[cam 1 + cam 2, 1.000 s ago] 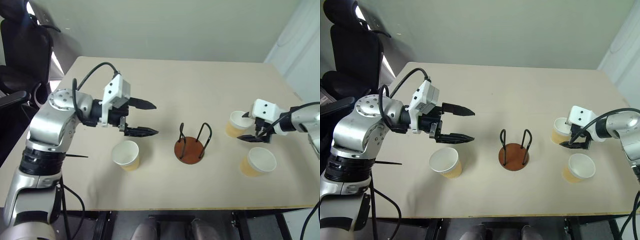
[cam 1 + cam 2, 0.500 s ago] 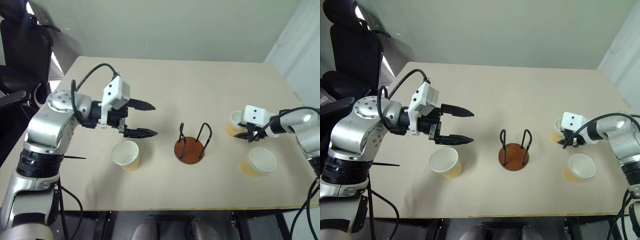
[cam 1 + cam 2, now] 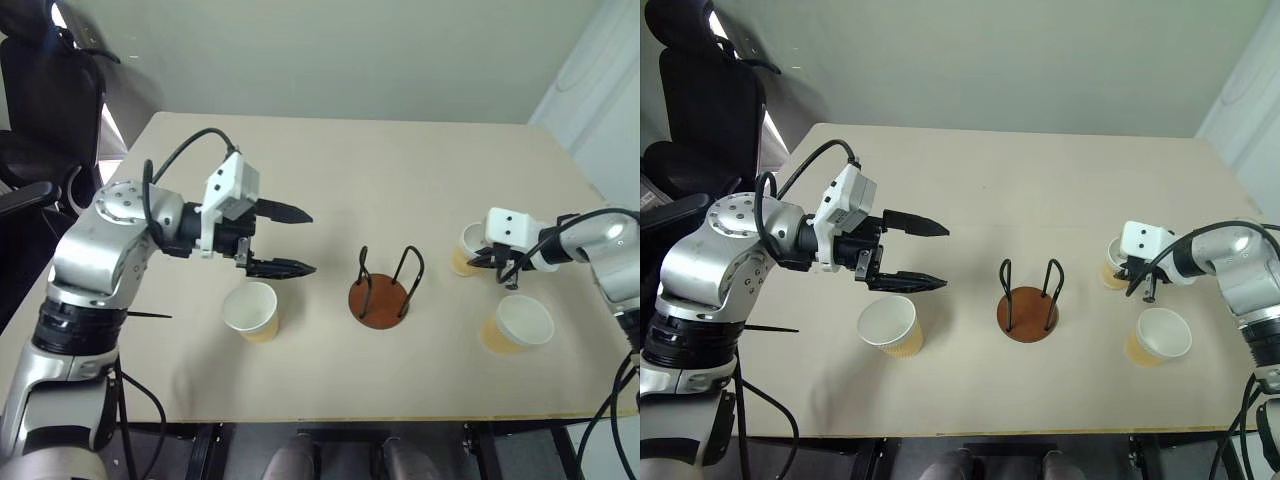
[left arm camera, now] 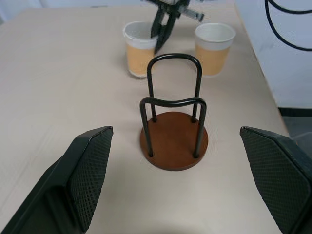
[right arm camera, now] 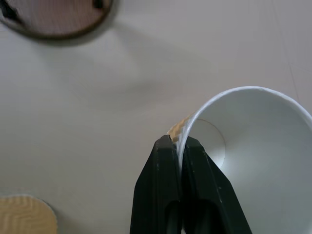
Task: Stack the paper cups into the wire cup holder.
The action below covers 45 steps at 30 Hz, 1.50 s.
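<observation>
My right gripper is going to let go of the paper cup on the holder's brown round base [image 3: 380, 301] [image 5: 54, 9], between its two black wire loops.
Three paper cups stand upright on the table: one at the left [image 3: 250, 310], two at the right, a farther one [image 3: 460, 256] and a nearer one [image 3: 517, 322]. The wire cup holder [image 3: 385, 290] stands between them with nothing in it. My right gripper [image 3: 479, 258] is shut on the wall of the farther right cup [image 5: 253, 126], one finger inside the rim and one outside. My left gripper [image 3: 296, 240] hovers open above the left cup, pointing toward the holder [image 4: 173, 139], its fingers [image 4: 87, 170] wide apart.
A black office chair [image 3: 40, 90] stands off the table's left back corner. The beige table [image 3: 330, 170] has free room behind the holder. Its front edge runs just beyond the near cups. A pale wall panel [image 3: 600, 90] rises at the right.
My right gripper has closed onto the rim of the farther right cup, having shifted slightly toward it. The left arm has stayed where it was, open.
</observation>
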Motion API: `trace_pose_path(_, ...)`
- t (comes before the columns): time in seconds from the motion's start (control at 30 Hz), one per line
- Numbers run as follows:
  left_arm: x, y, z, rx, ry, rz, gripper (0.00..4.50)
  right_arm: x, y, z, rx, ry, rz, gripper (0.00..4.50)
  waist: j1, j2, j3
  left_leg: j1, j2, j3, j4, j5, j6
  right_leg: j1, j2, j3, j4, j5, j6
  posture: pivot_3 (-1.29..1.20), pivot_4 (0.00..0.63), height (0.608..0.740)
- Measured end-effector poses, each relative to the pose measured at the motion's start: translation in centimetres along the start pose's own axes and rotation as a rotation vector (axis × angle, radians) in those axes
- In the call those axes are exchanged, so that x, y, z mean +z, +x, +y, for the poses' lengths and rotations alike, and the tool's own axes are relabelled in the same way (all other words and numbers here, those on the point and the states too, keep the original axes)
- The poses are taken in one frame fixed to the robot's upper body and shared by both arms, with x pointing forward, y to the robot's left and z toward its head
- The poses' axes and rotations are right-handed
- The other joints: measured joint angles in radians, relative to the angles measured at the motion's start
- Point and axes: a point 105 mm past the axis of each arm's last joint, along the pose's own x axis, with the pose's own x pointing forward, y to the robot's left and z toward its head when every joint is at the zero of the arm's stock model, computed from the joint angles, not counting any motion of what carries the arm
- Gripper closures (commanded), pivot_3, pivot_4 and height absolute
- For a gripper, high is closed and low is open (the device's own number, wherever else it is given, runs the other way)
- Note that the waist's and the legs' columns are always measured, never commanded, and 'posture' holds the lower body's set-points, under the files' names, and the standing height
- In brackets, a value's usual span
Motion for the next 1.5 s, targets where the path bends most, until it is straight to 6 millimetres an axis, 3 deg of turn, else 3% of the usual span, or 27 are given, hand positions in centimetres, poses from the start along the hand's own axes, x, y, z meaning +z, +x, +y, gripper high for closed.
trace_pose_path(0.1,0.0,-0.1,0.0,0.0,-0.004,0.0,0.0,1.9,-1.6,-0.3,-0.03,-0.047,-0.03,4.48,0.0,0.002,0.001,-0.001,0.0,0.0,-0.001,0.0,0.0,-0.001,0.0,0.0,0.0,0.0,0.0,0.0,0.15,0.74)
trace_pose_path(0.2,0.0,-0.1,0.0,0.0,-0.006,0.0,0.0,6.7,-4.6,-0.6,-0.101,-0.19,-0.106,4.48,-0.003,0.003,0.002,0.0,0.0,0.0,-0.006,0.001,-0.002,-0.001,0.0,0.0,-0.001,0.0,-0.001,0.0,0.15,0.74)
trace_pose_path(0.27,0.0,-0.1,0.0,0.0,-0.007,-0.001,0.0,8.9,-6.1,-0.5,-0.141,-0.255,-0.13,4.48,-0.003,0.002,0.001,0.001,0.0,-0.001,-0.008,0.001,-0.003,-0.001,0.0,0.0,-0.002,-0.001,-0.001,0.0,0.15,0.74)
trace_pose_path(0.47,0.0,-0.2,0.2,0.006,-0.014,-0.006,0.0,13.7,-6.6,2.8,-0.08,-0.396,-0.223,4.48,-0.002,0.002,0.001,0.0,0.0,-0.001,-0.01,0.002,-0.002,-0.001,0.0,-0.001,-0.011,-0.001,-0.001,0.0,0.15,0.74)
trace_pose_path(0.63,0.1,0.0,0.6,0.008,-0.011,-0.013,0.0,14.2,-5.3,5.0,0.022,-0.402,-0.236,4.48,0.0,0.002,0.001,-0.001,0.0,-0.002,-0.009,0.002,-0.002,0.0,0.0,-0.001,-0.013,0.0,-0.001,0.0,0.15,0.74)
trace_pose_path(1.5,0.2,0.3,0.7,0.006,0.0,-0.017,0.0,13.7,-2.6,8.5,0.188,-0.417,-0.236,4.48,-0.003,0.002,0.001,-0.001,0.0,-0.002,-0.009,0.002,-0.001,-0.001,0.0,-0.001,-0.012,0.0,-0.001,0.0,0.15,0.74)
